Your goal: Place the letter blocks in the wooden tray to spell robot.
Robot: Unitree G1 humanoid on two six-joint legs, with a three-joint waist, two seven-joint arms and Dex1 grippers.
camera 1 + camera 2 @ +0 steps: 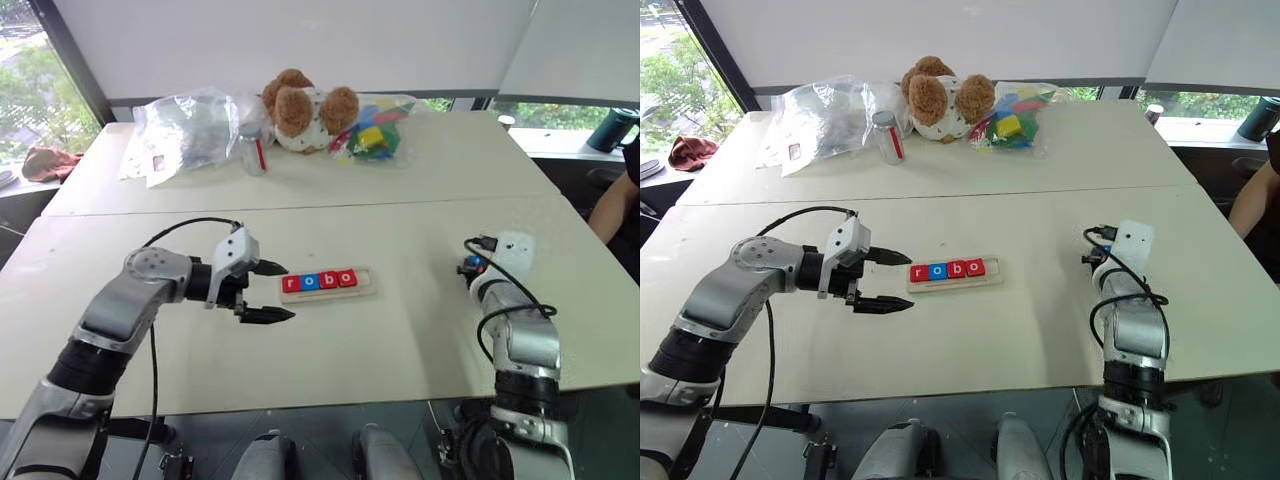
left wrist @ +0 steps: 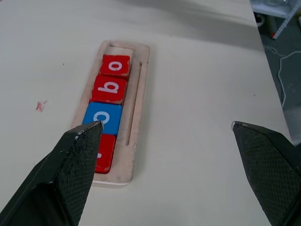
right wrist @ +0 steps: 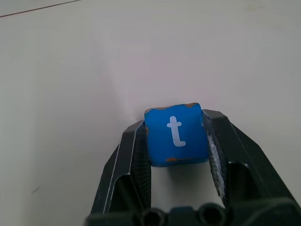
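Next, I put the t block down with my right gripper and grip its near and far sides (image 3: 179,162), because a finger covers the side that must meet the o block.
The wooden tray (image 1: 368,281) lies mid-table holding four letter blocks that read r (image 1: 292,284), o (image 1: 309,282), b (image 1: 328,280), o (image 1: 346,278); its right-end slot is bare. My left gripper (image 1: 268,292) hovers open just left of the tray, with its fingers wide apart and nothing between them. In the left wrist view the tray's rim (image 2: 139,94) and the red b block (image 2: 109,89) lie ahead of the open left gripper (image 2: 164,125). Far to the right of the tray, my right gripper (image 3: 175,121) is shut on a blue t block (image 3: 176,134), low over the table.
At the table's far side sit a teddy bear (image 1: 305,108), a clear plastic bag (image 1: 185,125), a small bottle (image 1: 251,148) and a bag of multicoloured toy blocks (image 1: 375,132). A person's arm (image 1: 615,210) shows at the right edge.
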